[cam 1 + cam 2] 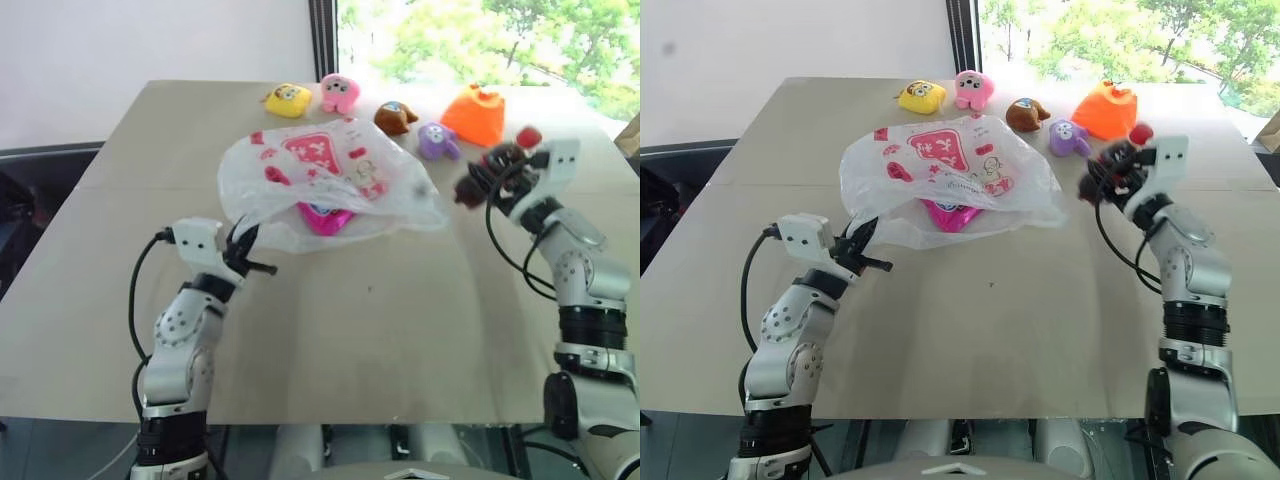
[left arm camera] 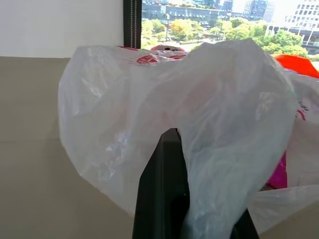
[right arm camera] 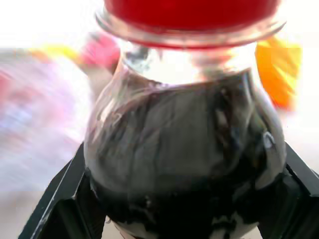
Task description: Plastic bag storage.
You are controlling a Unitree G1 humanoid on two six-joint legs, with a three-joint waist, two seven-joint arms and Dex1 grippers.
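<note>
Next, my right gripper lets go of the bottle inside the plastic bag, on top of the magenta packet (image 1: 349, 198).
The plastic bag (image 1: 320, 180), translucent white with red-pink prints, lies crumpled on the middle of the table, with a magenta packet (image 1: 325, 218) showing through it. My left gripper (image 1: 245, 250) is shut on the bag's near-left edge, and the film drapes over its black fingers (image 2: 159, 189). My right gripper (image 1: 490, 178) hovers to the right of the bag, shut on a small bottle (image 3: 184, 134) of dark liquid with a red cap (image 1: 528, 137). The bottle sits between both fingers and is clear of the bag.
Small toys line the table's far edge: yellow (image 1: 288, 100), pink (image 1: 340, 92), brown (image 1: 395, 117), purple (image 1: 438, 141) and a larger orange one (image 1: 476, 115). The tan table (image 1: 380, 340) stretches bare toward me. A window lies beyond the far edge.
</note>
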